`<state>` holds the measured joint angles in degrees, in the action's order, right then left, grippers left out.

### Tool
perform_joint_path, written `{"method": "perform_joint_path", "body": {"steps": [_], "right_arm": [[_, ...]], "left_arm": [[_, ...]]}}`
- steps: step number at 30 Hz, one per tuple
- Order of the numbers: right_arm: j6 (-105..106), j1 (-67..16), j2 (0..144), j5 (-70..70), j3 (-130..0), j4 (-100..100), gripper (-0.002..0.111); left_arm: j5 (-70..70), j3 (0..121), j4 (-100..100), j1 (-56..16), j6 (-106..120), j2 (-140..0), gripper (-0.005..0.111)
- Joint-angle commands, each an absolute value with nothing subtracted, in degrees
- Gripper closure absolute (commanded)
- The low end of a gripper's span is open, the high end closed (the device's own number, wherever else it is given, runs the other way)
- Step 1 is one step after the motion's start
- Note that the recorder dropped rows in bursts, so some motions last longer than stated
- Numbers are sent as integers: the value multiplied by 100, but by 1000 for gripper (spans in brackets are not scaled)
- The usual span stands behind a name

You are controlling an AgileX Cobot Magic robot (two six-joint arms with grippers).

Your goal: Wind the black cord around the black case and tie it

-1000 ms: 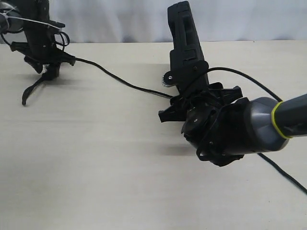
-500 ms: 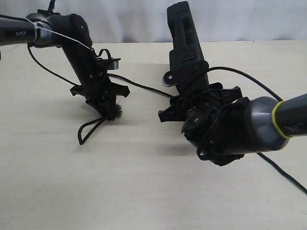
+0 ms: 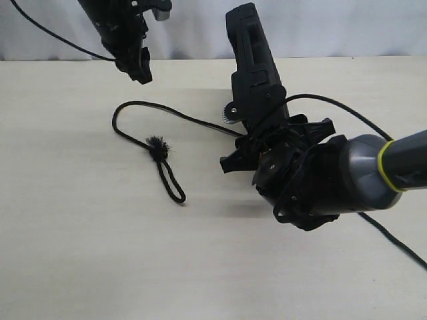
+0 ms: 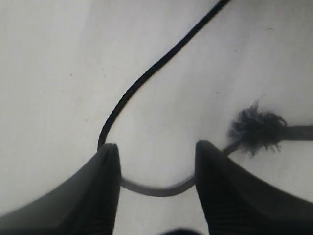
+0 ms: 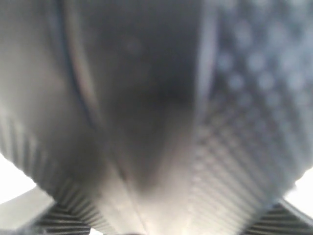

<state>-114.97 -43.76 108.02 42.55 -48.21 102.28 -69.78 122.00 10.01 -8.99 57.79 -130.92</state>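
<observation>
The frayed knot lies away from the tilted case. I need to take the cord by the knot with my left gripper and pass its loop [image 3: 175, 185] through the case's handle.
The black case [image 3: 252, 73] stands tilted on edge at the table's middle back, with my right gripper [image 3: 273, 139] shut on its lower end. In the right wrist view the case [image 5: 146, 98] fills the frame, blurred, between ribbed pads [image 5: 58, 218]. The black cord [image 3: 175, 115] runs from the case leftward over the table, bends back to a frayed knot [image 3: 157, 147] and ends in a small loop [image 3: 172, 183]. My left gripper [image 3: 138, 67] hangs open above the back left, apart from the cord. Its wrist view shows the cord [image 4: 142, 81] and knot [image 4: 257, 129] on the table below the open gripper [image 4: 156, 154].
Another stretch of cord [image 3: 347, 112] arcs from the case to the right and runs off past my right arm toward the front right edge [image 3: 400, 245]. A white backdrop [image 3: 333, 27] stands behind the beige table [image 3: 100, 253].
My left gripper has let go of the cord's knotted end and risen toward the back. The knot and loop now lie on the table. The right arm and case have not moved.
</observation>
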Motion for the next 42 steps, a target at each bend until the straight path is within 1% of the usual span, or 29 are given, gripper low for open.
{"method": "perform_joint_path", "body": {"steps": [1, 2, 3, 5, 6, 10, 13, 15, 21, 22, 24, 25, 26, 27, 29, 31, 33, 35, 39, 40, 41, 42], "right_arm": [[-11558, -4380, 10978, 2834, -4715, 9995, 104], [-11558, -4360, 10978, 2835, -4715, 9995, 104], [-11558, -4266, 10978, 2835, -4715, 9995, 104], [-11535, -4119, 10978, 2740, -4715, 9995, 104], [-11508, -4119, 10978, 2698, -4715, 9995, 104], [-11479, -4119, 10978, 2704, -4715, 9995, 104], [-11478, -4119, 10978, 2641, -4715, 9995, 104], [-11478, -4119, 10978, 2601, -4715, 9995, 104], [-11478, -4119, 10978, 2539, -4715, 9995, 104], [-11478, -4119, 10978, 2517, -4715, 9995, 104], [-11478, -4119, 10978, 2517, -4715, 9995, 104], [-11478, -4119, 10978, 2517, -4715, 9995, 104], [-11478, -4119, 10978, 2517, -4715, 9995, 104], [-11478, -4119, 10978, 2519, -4715, 9995, 104], [-11467, -4119, 10978, 2519, -4715, 9995, 104], [-11456, -4119, 10978, 2530, -4715, 9995, 104], [-11395, -4119, 10978, 2541, -4715, 9995, 104], [-11241, -4119, 10978, 2578, -4715, 9995, 104], [-11241, -4133, 10978, 2659, -4715, 9995, 104], [-11241, -4144, 10978, 2659, -4715, 9995, 104], [-11241, -4144, 10978, 2671, -4715, 9995, 104], [-11241, -4144, 10978, 2671, -4715, 9995, 104]], "left_arm": [[-6996, 11451, 1280, -1004, 8636, -13143, 61], [-6996, 11128, 1254, -1004, 9230, -13143, 61], [-6996, 10773, 1264, -1004, 9917, -13143, 65], [-6996, 10404, 1264, -1004, 10716, -13143, 77], [-6996, 10299, 1275, -1004, 10987, -13143, 78], [-6996, 10189, 1965, -1019, 11136, -13143, 78], [-6763, 10127, 1785, -1234, 11446, -13235, 78], [-6566, 10127, 1238, -1333, 11399, -13338, 78], [-6381, 10127, 1097, -1333, 11375, -13759, 79], [-6324, 10127, 1097, -1333, 11200, -13759, 81], [-5895, 10138, 1086, -1333, 9694, -13744, 107], [-5429, 10138, 872, -1333, 8324, -13660, 107], [-5301, 10138, 356, -1333, 7556, -13518, 107], [-5366, 10138, -90, -1333, 7014, -13350, 107], [-5594, 10138, -90, -1198, 6607, -12931, 107], [-5817, 10138, 557, -836, 6547, -12514, 107], [-5822, 10138, 1721, -517, 6620, -12226, 107], [-5943, 10138, 2704, -340, 6825, -12226, 107], [-6149, 10138, 3382, -314, 6909, -12249, 107], [-6466, 10225, 3585, -314, 6909, -12342, 107], [-6960, 10553, 3615, -324, 6732, -12594, 107], [-6996, 10879, 3749, -324, 6586, -12877, 107]]}}
